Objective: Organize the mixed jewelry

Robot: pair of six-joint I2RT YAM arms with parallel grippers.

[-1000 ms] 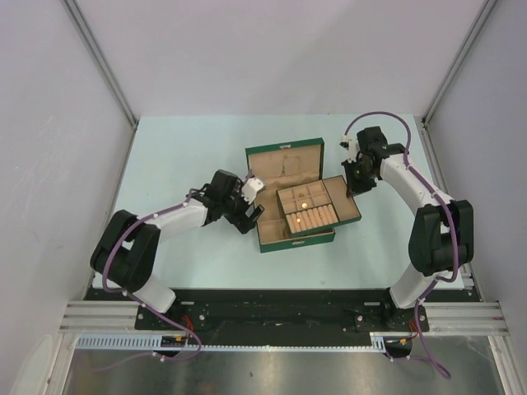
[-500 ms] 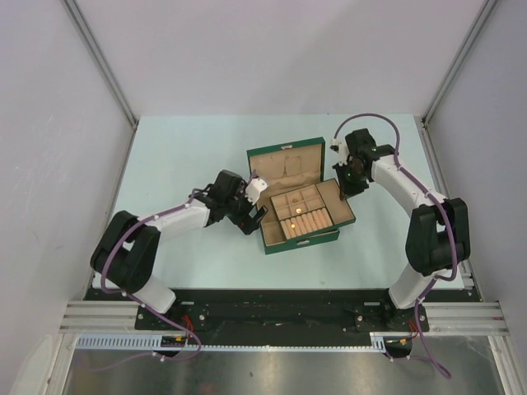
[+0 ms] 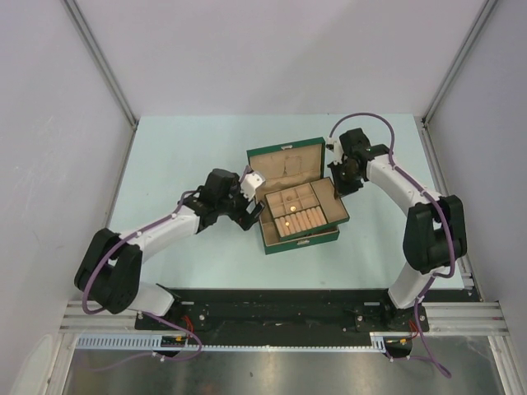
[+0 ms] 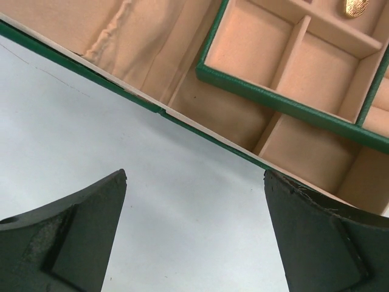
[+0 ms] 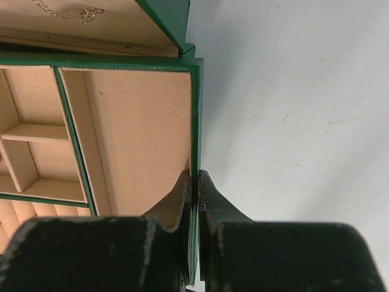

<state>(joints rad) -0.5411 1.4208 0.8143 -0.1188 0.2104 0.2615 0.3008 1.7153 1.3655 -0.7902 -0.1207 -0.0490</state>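
Note:
I should use my right gripper to set the green tray down inside the base of the green box (image 3: 296, 218), letting go of it just in front of the green box's lid.
A fine silvery chain necklace (image 5: 64, 11) with a small cluster lies on the tan lining at the back of the open green box (image 3: 284, 159). My right gripper (image 5: 196, 174) (image 3: 344, 182) is shut on the right wall of the green tray (image 5: 195, 115) (image 3: 303, 212), which has tan ring rolls and sits over the box. A small golden piece (image 4: 358, 6) rests in one tray compartment. My left gripper (image 4: 196, 176) (image 3: 249, 216) stands wide open above bare table beside the box's left edge (image 4: 182, 120), holding nothing.
The box stands mid-table on the pale blue surface (image 3: 173, 164); its lid leans back toward the far side. White walls and metal posts close in the table at left, right and back.
My right gripper has drawn the tray leftward so it now sits over the box. The left arm has risen, its gripper staying beside the box's left edge.

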